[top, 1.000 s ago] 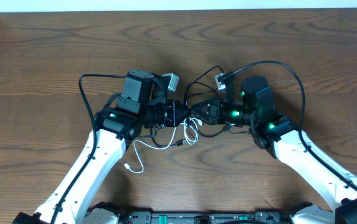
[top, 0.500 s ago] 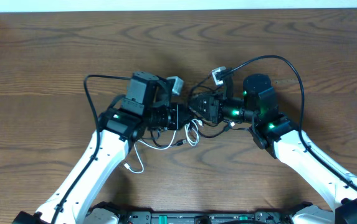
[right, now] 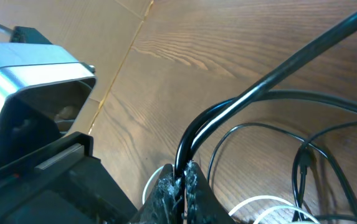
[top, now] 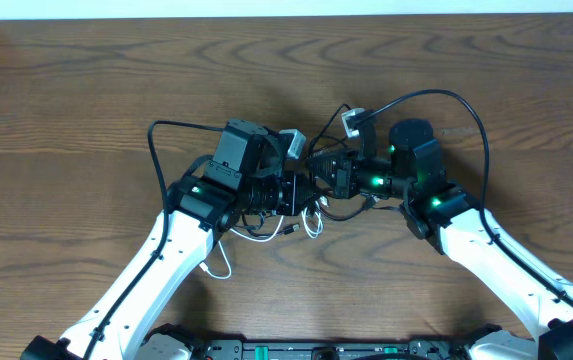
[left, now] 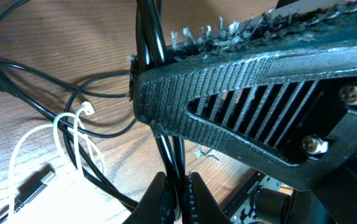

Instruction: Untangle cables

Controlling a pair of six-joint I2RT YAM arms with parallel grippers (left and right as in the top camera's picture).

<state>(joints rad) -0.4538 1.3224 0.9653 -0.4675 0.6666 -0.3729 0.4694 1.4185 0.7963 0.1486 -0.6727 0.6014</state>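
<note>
The robot's right gripper is pinching two pieces of black cable together, so it should open and grab just the arching piece of cable (right: pixel 296 94) before it pulls away from the left gripper.
The cables lie tangled at mid-table between my two grippers. In the left wrist view my left gripper (left: pixel 177 200) is shut on two thin black cable strands (left: pixel 156 56) that rise straight up from its jaws. The right wrist view shows my right gripper (right: pixel 179 186) shut on a black cable (right: pixel 228 112) running up and to the right. From overhead, the left gripper (top: pixel 298 190) and the right gripper (top: pixel 314 180) are nearly touching. The white cable (left: pixel 60 130) loops below them, and its tail (top: pixel 224 262) trails toward the front left.
Thick black robot wires arc over each arm, the left wire (top: pixel 171 128) and the right wire (top: pixel 456 100). The right gripper's ribbed finger (left: pixel 240 118) fills much of the left wrist view. The left arm's silver camera housing (right: pixel 32 81) sits close in the right wrist view.
My left gripper has moved to the right, up to the right gripper, still shut on the black strands. The right gripper was slightly open and has shut on a black cable.
</note>
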